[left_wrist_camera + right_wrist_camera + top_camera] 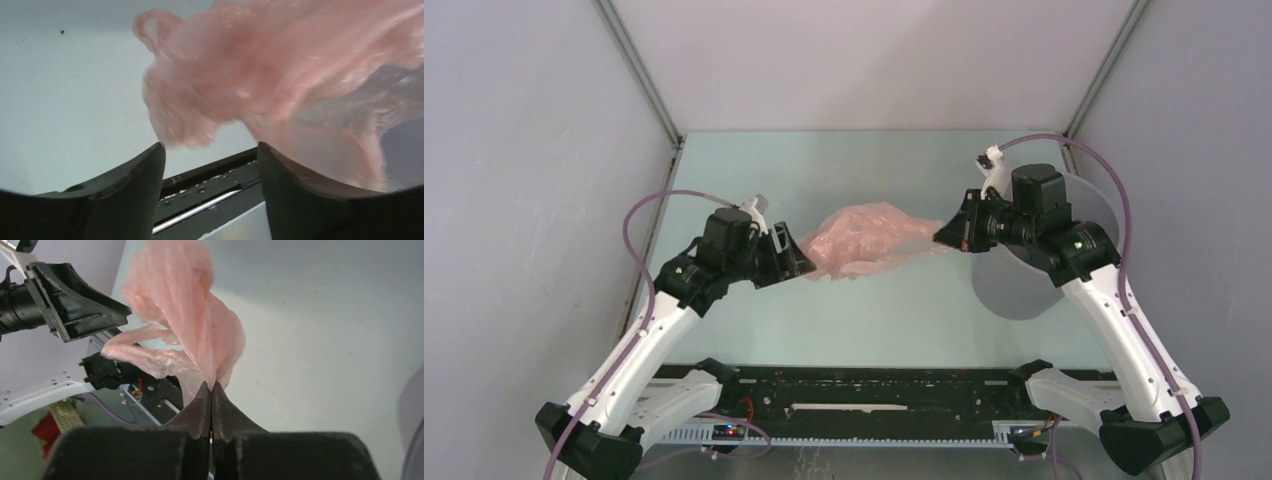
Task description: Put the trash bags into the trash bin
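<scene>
The loose end of the trash bag hangs past my left gripper's open fingers, so my left gripper needs to follow it toward my right gripper and close on its corner [118, 351].
The pale-pink trash bag [869, 238] hangs bunched between my two grippers above the table's middle. My right gripper [941, 233] is shut on the bag's right end; in the right wrist view the film [190, 330] is pinched between the closed fingertips [200, 400]. My left gripper [805, 264] is open at the bag's left end; in the left wrist view the bag [260, 75] floats above and just beyond the spread fingers [145, 170], not pinched. The grey trash bin [1024, 285] stands upright under and behind my right arm, largely hidden by it.
Grey enclosure walls stand on the left, right and back. The black rail [874, 395] with the arm bases runs along the near edge. A pale teal tabletop [824, 320] lies below the bag.
</scene>
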{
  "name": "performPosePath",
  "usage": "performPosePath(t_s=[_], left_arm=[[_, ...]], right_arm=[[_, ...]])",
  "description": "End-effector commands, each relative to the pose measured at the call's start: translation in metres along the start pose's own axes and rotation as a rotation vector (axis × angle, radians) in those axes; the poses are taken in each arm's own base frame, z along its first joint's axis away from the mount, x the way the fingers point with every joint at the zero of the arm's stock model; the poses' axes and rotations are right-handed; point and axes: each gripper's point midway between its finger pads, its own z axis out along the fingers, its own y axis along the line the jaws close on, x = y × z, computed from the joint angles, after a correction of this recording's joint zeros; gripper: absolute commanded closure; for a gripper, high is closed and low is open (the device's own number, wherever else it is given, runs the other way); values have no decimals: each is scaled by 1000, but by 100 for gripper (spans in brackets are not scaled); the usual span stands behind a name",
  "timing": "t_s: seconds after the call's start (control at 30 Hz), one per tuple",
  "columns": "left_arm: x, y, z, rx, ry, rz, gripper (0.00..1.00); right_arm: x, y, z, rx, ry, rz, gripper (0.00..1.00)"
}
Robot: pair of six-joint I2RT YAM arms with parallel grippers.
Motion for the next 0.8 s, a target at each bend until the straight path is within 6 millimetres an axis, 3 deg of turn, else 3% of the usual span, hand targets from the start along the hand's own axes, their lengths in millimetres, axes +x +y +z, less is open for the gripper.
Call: performPosePath(t_s=[0.0, 0.07, 0.2, 0.27, 0.37, 0.47, 0.57, 0.77], left_arm=[[-25, -20, -25, 16, -59, 98, 16], [-31, -30, -33, 46, -73, 115, 6], [-32, -69, -43, 215, -40, 117, 0], [-29, -93, -42, 313, -7, 135, 0], [-17, -110, -28, 335, 52, 171, 0], [-13, -115, -13, 314, 86, 142, 4], [-11, -121, -2, 326, 84, 148, 2], [-1, -112, 25, 289, 155, 220, 0]], right_arm=[[-4, 10, 2, -19, 1, 179, 100], [-3, 11, 6, -8, 18, 297, 100], [-3, 30, 15, -86, 58, 346, 100], [-4, 30, 18, -91, 64, 358, 100], [-7, 39, 19, -147, 75, 352, 100], [-8, 50, 17, -220, 91, 311, 100], [-9, 50, 13, -226, 83, 295, 100], [-13, 62, 4, -284, 69, 284, 100]])
